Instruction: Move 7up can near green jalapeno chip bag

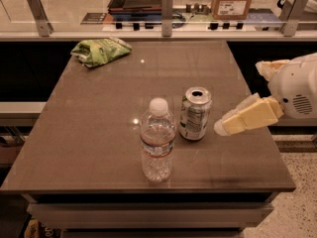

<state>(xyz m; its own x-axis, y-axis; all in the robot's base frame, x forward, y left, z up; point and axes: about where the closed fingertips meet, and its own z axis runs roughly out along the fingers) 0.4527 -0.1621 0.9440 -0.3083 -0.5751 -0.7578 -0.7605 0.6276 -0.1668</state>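
My gripper needs to go next to the 7up can beside the water bottle and close around the can's middle (194, 116).
The 7up can (195, 114) stands upright on the brown table (99, 113), right of centre, silver with a green-and-white label and an open top. The green jalapeno chip bag (100, 51) lies crumpled at the table's far left corner, well away from the can. My gripper (238, 98) comes in from the right, at can height, just right of the can and not touching it. Its cream fingers are spread: the lower fingertip (223, 127) is a small gap from the can, the upper one (262, 67) is farther back. It holds nothing.
A clear plastic water bottle (157, 142) with a white cap stands just front-left of the can. A counter with a glass rail (163, 14), a dark tray and a cardboard box (230, 1) runs behind the table. The floor (297, 192) shows at right.
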